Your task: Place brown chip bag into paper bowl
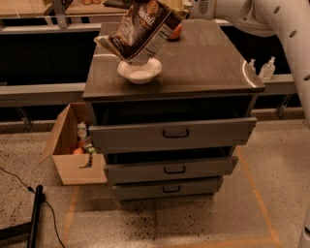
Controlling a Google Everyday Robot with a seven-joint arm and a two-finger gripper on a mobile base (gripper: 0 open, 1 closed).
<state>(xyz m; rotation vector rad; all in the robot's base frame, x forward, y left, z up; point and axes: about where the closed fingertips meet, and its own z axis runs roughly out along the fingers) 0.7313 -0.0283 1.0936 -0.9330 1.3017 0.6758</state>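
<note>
Next, my gripper lets go of the brown chip bag in the paper bowl's side (125, 67) that is nearest to the cardboard box.
The brown chip bag (143, 31), crinkled dark foil with white lettering and a white label panel, hangs tilted in the air. Its lower edge is right over the paper bowl (139, 71). The small white bowl sits on the left part of the cabinet top (213, 65) and holds nothing. My gripper (183, 7) is at the top edge of the view, shut on the bag's upper right end, with the white arm (271, 19) reaching in from the right. The bag hides most of the gripper.
A round red-orange fruit (176, 33) lies on the cabinet top behind the bag. The cabinet's three drawers (174, 133) stand partly open. An open cardboard box (72, 150) with items sits on the floor at left. Two small bottles (267, 68) stand on the ledge at right.
</note>
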